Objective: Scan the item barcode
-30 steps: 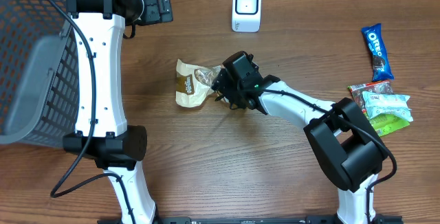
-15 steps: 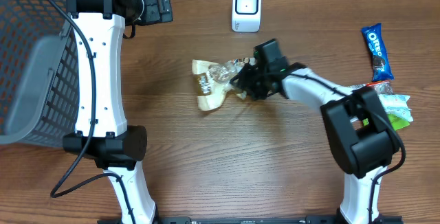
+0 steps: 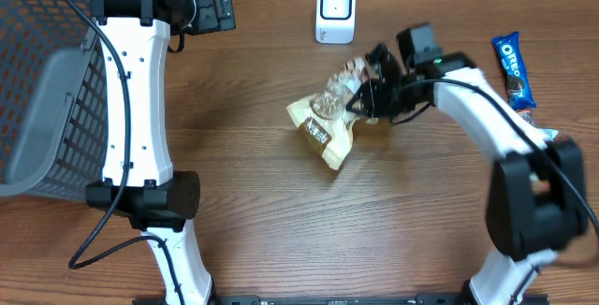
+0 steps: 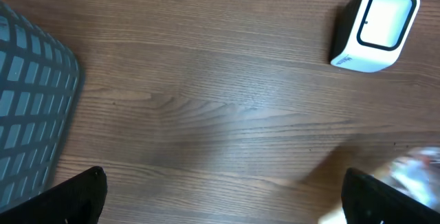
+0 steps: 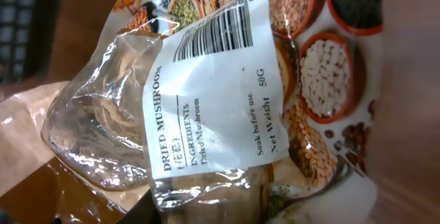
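Observation:
My right gripper will release the bag of dried mushrooms, setting it free on the bare table [image 3: 318,146] in front of the white scanner. The bag is now tilted above the table.
The item is a clear bag of dried mushrooms [image 3: 326,123] with a tan printed base. My right gripper [image 3: 367,97] is shut on its upper end and holds it tilted above the table, just below and right of the white scanner [image 3: 335,10]. The bag [image 5: 227,107] fills the right wrist view, where its white label carries a barcode [image 5: 213,35] that faces the camera. My left gripper [image 3: 221,7] hangs open at the back left with nothing in it. Its dark fingertips [image 4: 75,200] frame bare wood, and the scanner [image 4: 375,26] sits at the upper right of its view.
A grey mesh basket [image 3: 37,90] fills the left side of the table, and its corner [image 4: 31,107] shows in the left wrist view. A blue Oreo packet [image 3: 513,69] lies at the far right.
My right gripper closed on the bag, then lifted and carried it right and towards the back, nearer the scanner. The left arm has not moved.

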### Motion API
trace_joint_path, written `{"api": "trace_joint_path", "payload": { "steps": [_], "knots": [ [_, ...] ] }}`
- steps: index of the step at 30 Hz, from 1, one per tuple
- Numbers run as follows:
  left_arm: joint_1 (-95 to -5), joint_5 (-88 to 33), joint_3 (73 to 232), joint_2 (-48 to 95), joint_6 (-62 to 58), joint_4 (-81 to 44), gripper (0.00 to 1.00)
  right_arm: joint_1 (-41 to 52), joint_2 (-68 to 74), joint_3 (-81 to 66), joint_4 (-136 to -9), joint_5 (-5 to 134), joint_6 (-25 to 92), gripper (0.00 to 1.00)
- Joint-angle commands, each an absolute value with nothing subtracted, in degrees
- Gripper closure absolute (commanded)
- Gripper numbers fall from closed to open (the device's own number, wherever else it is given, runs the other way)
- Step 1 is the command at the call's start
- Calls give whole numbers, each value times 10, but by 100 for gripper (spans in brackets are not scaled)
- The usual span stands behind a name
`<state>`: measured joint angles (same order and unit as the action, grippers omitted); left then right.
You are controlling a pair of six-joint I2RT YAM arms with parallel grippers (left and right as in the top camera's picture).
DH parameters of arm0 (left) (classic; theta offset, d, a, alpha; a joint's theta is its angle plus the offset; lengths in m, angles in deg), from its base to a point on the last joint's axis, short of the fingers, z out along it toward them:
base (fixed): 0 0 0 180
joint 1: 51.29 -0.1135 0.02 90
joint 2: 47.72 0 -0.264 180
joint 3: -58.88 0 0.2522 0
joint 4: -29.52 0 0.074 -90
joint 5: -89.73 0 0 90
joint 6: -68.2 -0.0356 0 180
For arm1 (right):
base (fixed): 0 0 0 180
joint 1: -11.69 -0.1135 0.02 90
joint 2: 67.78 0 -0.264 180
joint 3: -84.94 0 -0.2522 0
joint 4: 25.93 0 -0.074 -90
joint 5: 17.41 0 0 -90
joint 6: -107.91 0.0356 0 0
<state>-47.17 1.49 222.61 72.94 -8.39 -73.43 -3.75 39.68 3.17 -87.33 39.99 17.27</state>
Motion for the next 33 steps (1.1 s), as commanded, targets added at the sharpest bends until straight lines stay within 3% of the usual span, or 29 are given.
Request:
{"api": "trace_joint_path", "payload": {
  "steps": [1, 14, 33],
  "knots": [
    [-471, 16, 2232, 729, -85, -735, 0, -52, 325, 75, -897, 443, 54, 96],
    [-471, 16, 2232, 729, -85, -735, 0, -106, 266, 79, -927, 522, -170, 96],
    [-471, 16, 2232, 729, -85, -735, 0, -131, 264, 80, -926, 509, -219, 96]
  ]
}}
